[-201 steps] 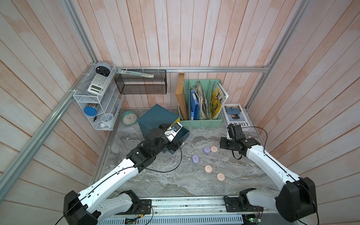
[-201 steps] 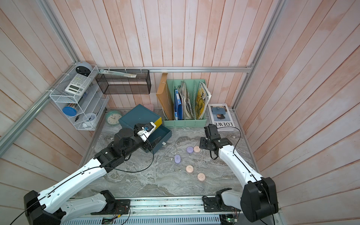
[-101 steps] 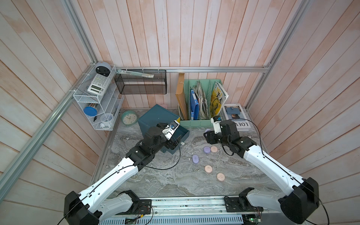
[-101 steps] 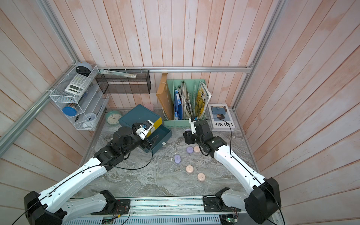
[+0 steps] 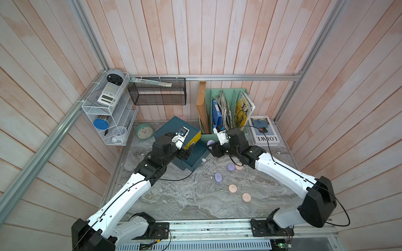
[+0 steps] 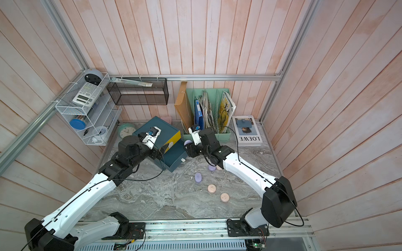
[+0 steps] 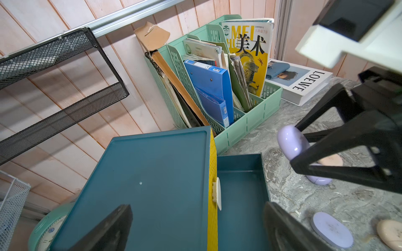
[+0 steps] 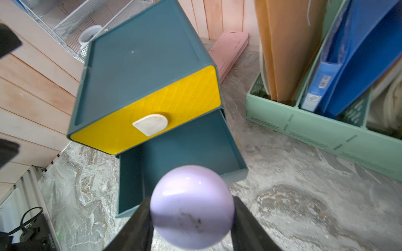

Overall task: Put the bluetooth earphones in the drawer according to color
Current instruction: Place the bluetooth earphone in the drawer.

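Note:
Next, my right gripper lets go of the lilac earphone case inside the pulled-out teal drawer's front corner [image 5: 191, 163] [image 8: 153, 184] nearest my left gripper.
The drawer [image 5: 168, 130] is a dark teal chest with a yellow front on top [image 8: 152, 108]. Below that front, one teal drawer [image 5: 194, 156] [image 6: 174, 157] stands pulled out, and its inside looks bare [image 8: 185, 143]. My right gripper [image 8: 191, 203] [image 5: 210, 146] is shut on a lilac earphone case [image 8: 192, 206] [image 5: 210, 142] [image 7: 292, 143], held in the air by the pulled-out drawer's right corner. My left gripper [image 7: 196, 208] [image 5: 185, 153] hangs open over the chest's front edge, holding nothing. Two lilac cases [image 5: 231, 167] [image 5: 218, 177] and three pink cases [image 5: 239, 167] [image 5: 232, 188] [image 5: 246, 197] lie on the marble table.
A mint-green file rack [image 5: 226, 102] with folders stands behind the right gripper, with a LOEWE book [image 5: 264, 132] to its right. A green clock [image 5: 143, 131], a white wire shelf [image 5: 108, 113] and a black mesh basket [image 5: 156, 91] line the back left. A pink object [image 8: 230, 46] lies behind the chest.
My right arm has swung left from beside the book to the pulled-out drawer, carrying the lilac case. The left arm has moved a little to the left, away from the pulled-out drawer, and stays open.

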### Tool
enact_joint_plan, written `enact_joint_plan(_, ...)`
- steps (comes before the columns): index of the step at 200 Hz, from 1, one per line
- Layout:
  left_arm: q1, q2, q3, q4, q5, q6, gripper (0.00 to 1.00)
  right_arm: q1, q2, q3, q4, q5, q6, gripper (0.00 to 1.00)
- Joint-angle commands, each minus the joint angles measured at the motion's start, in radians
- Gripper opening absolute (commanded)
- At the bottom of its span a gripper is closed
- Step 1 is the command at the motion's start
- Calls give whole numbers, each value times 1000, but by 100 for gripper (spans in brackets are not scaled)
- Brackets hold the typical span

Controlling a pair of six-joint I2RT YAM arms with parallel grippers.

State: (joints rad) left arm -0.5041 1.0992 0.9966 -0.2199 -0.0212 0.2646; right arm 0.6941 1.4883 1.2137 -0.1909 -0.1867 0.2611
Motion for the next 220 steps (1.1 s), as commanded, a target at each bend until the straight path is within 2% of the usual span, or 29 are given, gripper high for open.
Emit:
enact_joint_plan(1,14,-15,27,-8,30,-13,100,16,38,47,31,-59,-1,0)
enact_joint_plan(45,42,-10,20,-10,45,-12,100,42,123,91,17,-119,0,0)
enact_joint_plan(133,45,-19,8,-8,50,-2,100,47,192,92,27,-133,24,0)
enact_joint_plan(149,45,-19,10,-10,47,1,100,47,203,90,35,-137,34,8)
enact_joint_plan(220,45,-30,11,-16,44,6,100,47,237,112,40,-141,41,22)
